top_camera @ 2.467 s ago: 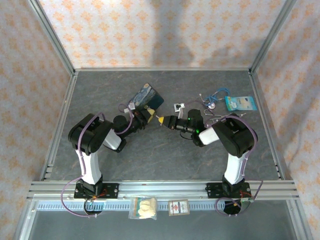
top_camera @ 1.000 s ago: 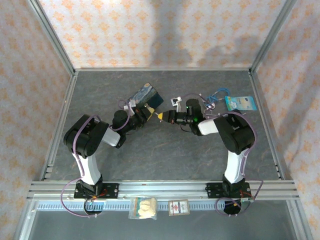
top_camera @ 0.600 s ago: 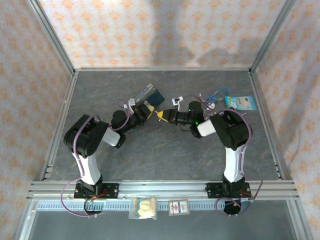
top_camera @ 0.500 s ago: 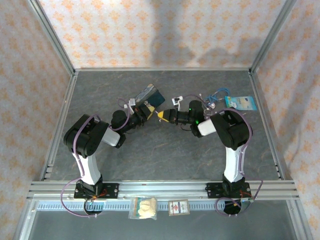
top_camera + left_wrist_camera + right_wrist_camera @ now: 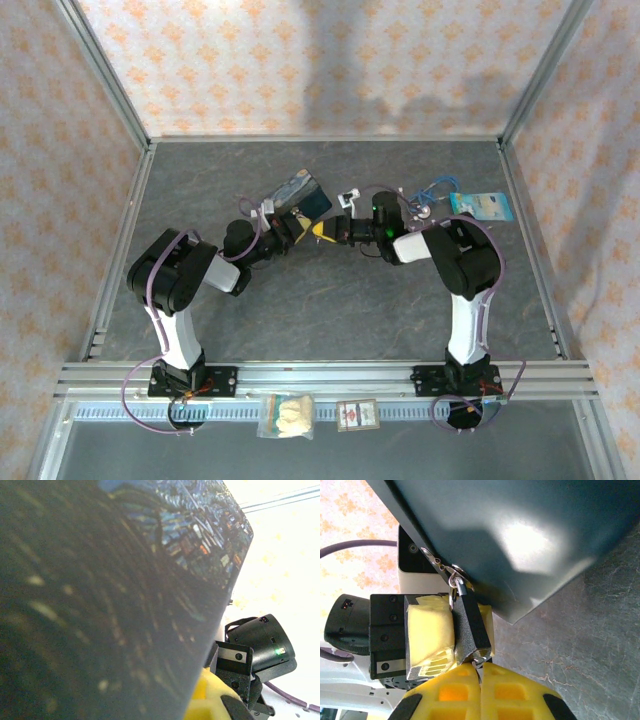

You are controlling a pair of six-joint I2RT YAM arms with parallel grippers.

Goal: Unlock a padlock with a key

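The padlock's shackle sits shut with the key at the padlock's bottom, so my right gripper should open, back off and retake the key (image 5: 479, 660) to turn it.
The padlock (image 5: 470, 622), small with a dark body, hangs by its thin silvery shackle (image 5: 454, 587) from the hasp of a painted blue tin (image 5: 300, 190). My left gripper (image 5: 291, 226) is shut on the padlock, with a yellow pad (image 5: 427, 630) pressed to each side of its body. My right gripper (image 5: 480, 668) meets it from the right, shut on the key (image 5: 480, 663). The key shows as a thin pale sliver at the bottom of the padlock. How far it is inside is hidden. In the left wrist view the tin (image 5: 125, 580) blocks the padlock.
A blue cord bundle (image 5: 432, 193) and a pale blue packet (image 5: 478, 206) lie at the back right. A small white piece (image 5: 350, 197) sits just behind the right gripper. Two small bags (image 5: 287, 415) rest on the front rail. Metal frame posts line the table's sides.
The two grippers have closed the gap between them and now meet tip to tip. The tin has swung a little to the right.
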